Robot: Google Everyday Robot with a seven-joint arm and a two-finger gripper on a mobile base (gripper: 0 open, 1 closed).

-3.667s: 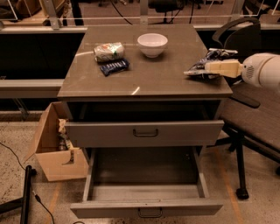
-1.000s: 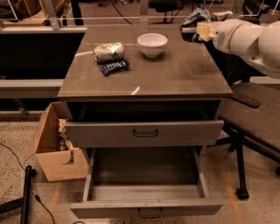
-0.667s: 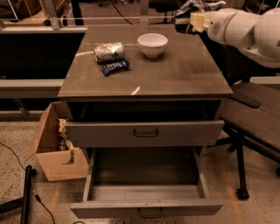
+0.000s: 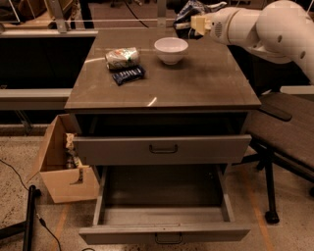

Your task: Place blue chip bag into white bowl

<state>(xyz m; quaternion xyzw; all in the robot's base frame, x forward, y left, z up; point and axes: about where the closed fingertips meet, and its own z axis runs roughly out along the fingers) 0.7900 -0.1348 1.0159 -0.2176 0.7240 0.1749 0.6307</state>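
The robot's gripper will release the blue chip bag inside the empty white bowl (image 4: 170,42), standing upright against the bowl's back rim.
The white bowl (image 4: 170,50) stands upright and empty at the back middle of the brown table top. My gripper (image 4: 192,20) hangs in the air just above and to the right of the bowl, shut on the blue chip bag (image 4: 189,12). The bag is wrinkled dark blue foil with pale patches and sticks out to the left of the gripper, near the top edge of the view. It does not touch the bowl.
A pale white-green rolled bag (image 4: 122,57) and a small flat dark blue packet (image 4: 127,75) lie left of the bowl. Below the table top (image 4: 196,83), the bottom drawer (image 4: 164,215) is pulled out. A cardboard box (image 4: 61,162) stands on the floor at the left, a chair (image 4: 287,137) at the right.
My arm has lifted the blue chip bag from the table's right side and carried it left and back, up to a spot above and right of the bowl.
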